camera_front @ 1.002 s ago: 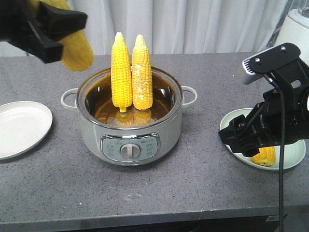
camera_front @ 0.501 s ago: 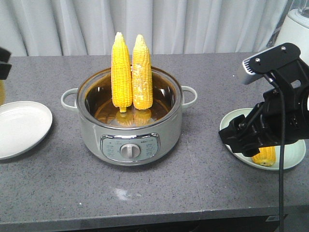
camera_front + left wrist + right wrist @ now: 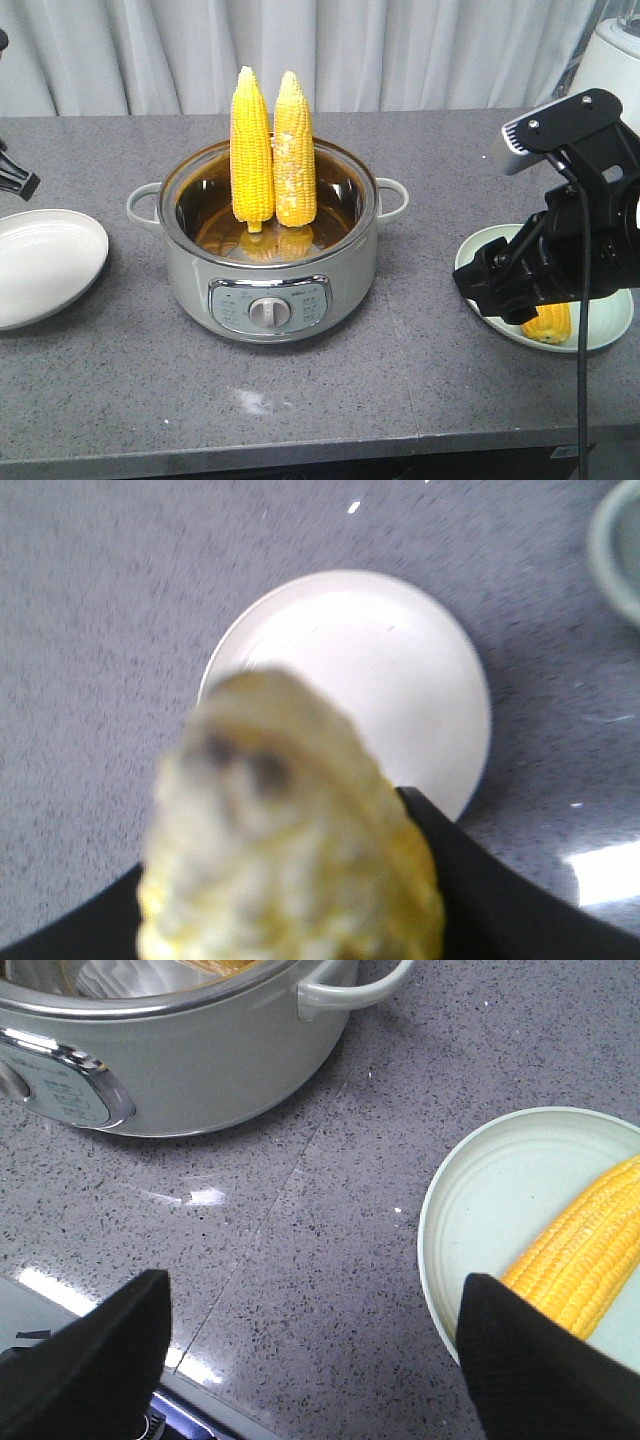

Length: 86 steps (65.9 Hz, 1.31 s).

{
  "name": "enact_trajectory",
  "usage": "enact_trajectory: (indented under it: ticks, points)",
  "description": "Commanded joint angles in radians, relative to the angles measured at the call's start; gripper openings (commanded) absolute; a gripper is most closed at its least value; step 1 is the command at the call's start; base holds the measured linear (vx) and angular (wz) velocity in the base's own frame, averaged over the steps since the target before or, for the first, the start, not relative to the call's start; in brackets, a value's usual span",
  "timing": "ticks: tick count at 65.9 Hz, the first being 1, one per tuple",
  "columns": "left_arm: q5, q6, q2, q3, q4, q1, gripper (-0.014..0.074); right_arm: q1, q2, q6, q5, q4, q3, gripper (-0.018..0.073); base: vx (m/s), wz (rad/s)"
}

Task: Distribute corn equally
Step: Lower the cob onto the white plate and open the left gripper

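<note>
My left gripper is to release the corn cob on the white plate (image 3: 10,266) (image 3: 288,685), toward the side of the plate farther from the grey pot.
Two corn cobs (image 3: 272,150) stand upright in the grey cooking pot (image 3: 268,262), the right one with pale patches. In the left wrist view a third cob (image 3: 290,850), blurred and close, is held in my left gripper (image 3: 290,910), which is shut on it above the white plate (image 3: 400,670). In the front view only a black bit of the left arm (image 3: 15,183) shows at the left edge. Another cob (image 3: 585,1260) lies on the pale green plate (image 3: 480,1200). My right gripper (image 3: 315,1355) hangs open over bare counter beside that plate.
The white plate (image 3: 45,265) lies left of the pot, the green plate (image 3: 610,330) to its right under the right arm (image 3: 560,250). A white appliance (image 3: 615,60) stands at the back right. The counter's front edge runs close below.
My left gripper has carried its cob from above the pot's left side out past the left edge of the front view. The right arm and the pot's cobs have not moved.
</note>
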Motion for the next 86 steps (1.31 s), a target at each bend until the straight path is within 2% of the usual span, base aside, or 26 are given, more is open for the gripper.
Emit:
enact_trajectory:
  ticks: [1,21,35,41,50,70,77,86]
  points:
    - [-0.014,-0.013,0.014,-0.032,0.021,0.045,0.0248,-0.001,-0.022,-0.011,-0.048,-0.009,-0.024,0.0572,0.0,0.0]
    - [-0.077,-0.027,0.124,-0.032,0.003,0.148,0.0248,-0.001,-0.022,-0.011,-0.048,-0.009,-0.024,0.0572,0.0,0.0]
    - [-0.11,0.012,0.184,-0.032,-0.188,0.231,0.0248,-0.001,-0.022,-0.011,-0.047,-0.009,-0.024,0.0572,0.0,0.0]
    - [-0.144,0.017,0.199,-0.032,-0.238,0.258,0.0248,-0.001,-0.022,-0.011,-0.047,-0.009,-0.024,0.0572,0.0,0.0]
    - [-0.188,0.016,0.213,-0.032,-0.245,0.262,0.0248,-0.001,-0.022,-0.011,-0.048,-0.009,-0.024,0.0572,0.0,0.0]
    - [-0.198,0.012,0.261,-0.032,-0.269,0.262,0.0253,-0.001,-0.022,-0.011,-0.048,-0.009,-0.024,0.0572,0.0,0.0]
    - [-0.2,0.013,0.273,-0.032,-0.277,0.262,0.0293,-0.001,-0.022,-0.011,-0.048,-0.009,-0.024,0.0572,0.0,0.0]
    - [-0.227,0.013,0.274,-0.032,-0.29,0.262,0.0396,-0.001,-0.022,-0.011,-0.047,-0.009,-0.024,0.0572,0.0,0.0]
